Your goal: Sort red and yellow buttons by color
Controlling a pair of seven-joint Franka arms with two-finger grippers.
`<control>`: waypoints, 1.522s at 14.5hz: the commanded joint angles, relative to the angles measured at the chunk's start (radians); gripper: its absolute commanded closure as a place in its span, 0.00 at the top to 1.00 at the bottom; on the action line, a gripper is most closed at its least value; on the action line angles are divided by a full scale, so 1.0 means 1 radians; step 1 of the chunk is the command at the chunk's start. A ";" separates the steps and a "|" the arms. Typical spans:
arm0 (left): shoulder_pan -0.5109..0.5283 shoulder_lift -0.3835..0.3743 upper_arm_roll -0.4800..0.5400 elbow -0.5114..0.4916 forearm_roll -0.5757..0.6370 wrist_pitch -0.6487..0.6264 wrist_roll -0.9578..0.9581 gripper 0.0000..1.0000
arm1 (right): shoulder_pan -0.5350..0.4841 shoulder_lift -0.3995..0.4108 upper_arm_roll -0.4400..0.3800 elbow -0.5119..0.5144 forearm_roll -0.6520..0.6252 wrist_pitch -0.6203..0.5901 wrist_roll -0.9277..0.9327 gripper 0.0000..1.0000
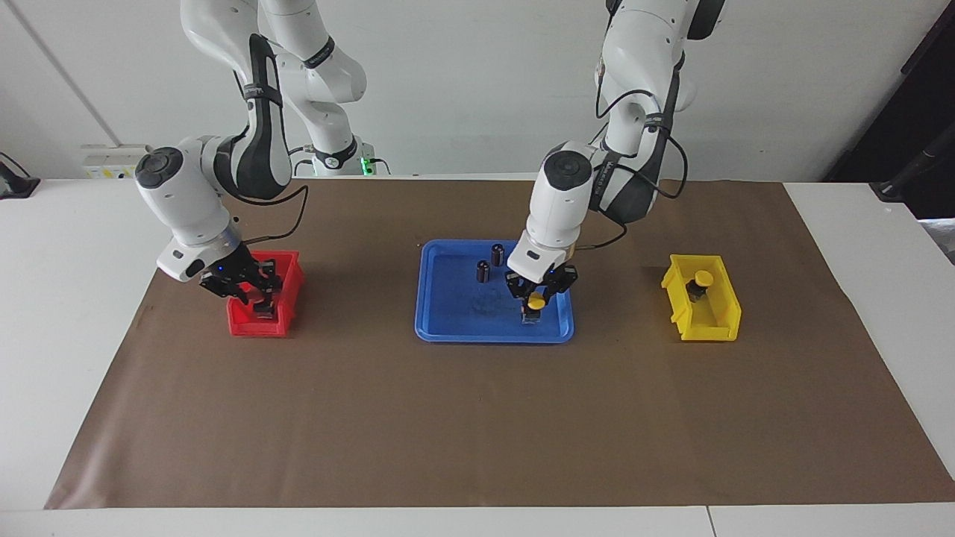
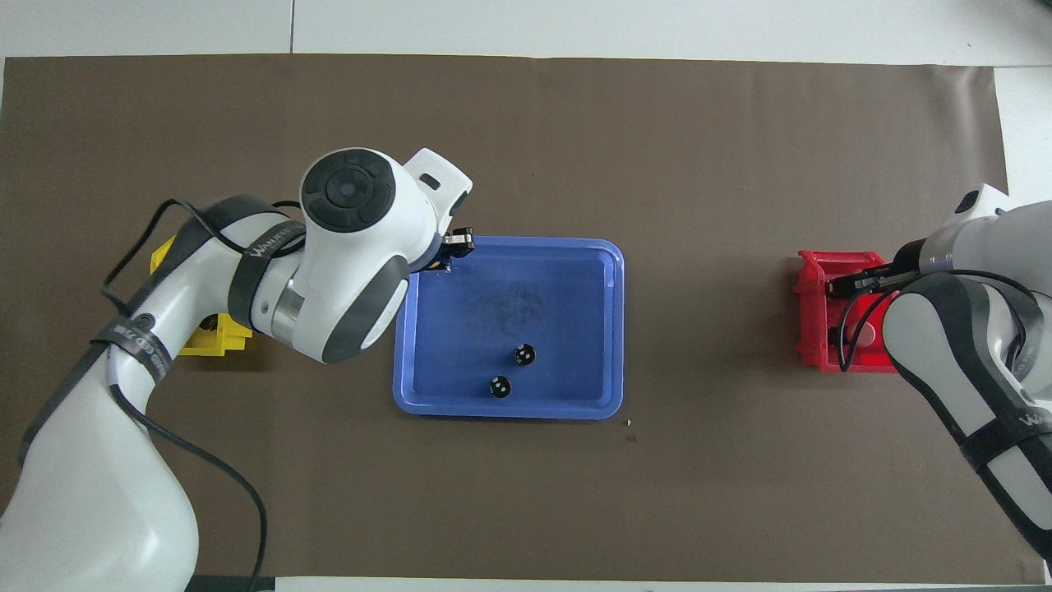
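My left gripper releases the yellow button next in the far half of the yellow bin (image 2: 196, 266), beside the second yellow button.
My left gripper (image 1: 536, 294) is up above the blue tray (image 1: 448, 328) at its corner toward the left arm's end, holding a yellow button (image 1: 536, 303) with a dark base. A second yellow button (image 1: 700, 281) sits in the yellow bin (image 1: 720, 328). My right gripper (image 1: 257, 294) reaches down into the red bin (image 1: 246, 324); a dark block shows under it, and a round red cap can be made out beside it in the overhead view. In the overhead view the left arm hides the yellow button in its gripper, and the right arm covers part of the red bin (image 2: 814, 321).
Two small dark capless cylinders (image 1: 496, 252) (image 1: 483, 271) stand in the tray on the side nearer to the robots; they also show in the overhead view (image 2: 524, 354) (image 2: 500, 386). Brown paper (image 1: 477, 425) covers the table. The yellow bin (image 2: 197, 341) is partly hidden under the left arm.
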 commanded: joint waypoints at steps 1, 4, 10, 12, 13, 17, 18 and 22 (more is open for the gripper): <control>0.144 -0.091 0.009 0.020 0.019 -0.131 0.176 0.01 | -0.021 -0.012 0.014 0.042 0.027 -0.067 -0.037 0.90; 0.314 -0.114 0.009 -0.009 0.021 -0.136 0.434 0.01 | -0.005 -0.001 0.012 0.211 0.011 -0.248 -0.029 1.00; 0.445 -0.151 0.009 -0.113 0.019 -0.069 0.685 0.01 | -0.001 -0.028 0.018 0.537 -0.084 -0.681 0.124 1.00; 0.467 -0.191 0.009 -0.219 0.021 0.024 0.746 0.01 | -0.013 -0.021 0.015 0.578 -0.082 -0.739 0.149 1.00; 0.470 -0.194 0.010 -0.254 0.021 0.057 0.755 0.01 | -0.018 -0.024 0.009 0.579 -0.076 -0.747 0.149 1.00; 0.488 -0.202 0.009 -0.313 0.021 0.079 0.759 0.02 | 0.033 -0.031 -0.041 0.588 -0.102 -0.739 0.175 1.00; 0.493 -0.206 0.009 -0.323 0.021 0.082 0.757 0.02 | 0.047 -0.038 -0.043 0.589 -0.104 -0.742 0.178 1.00; 0.496 -0.199 0.009 -0.385 0.019 0.198 0.745 0.02 | 0.081 -0.045 -0.051 0.587 -0.104 -0.753 0.184 1.00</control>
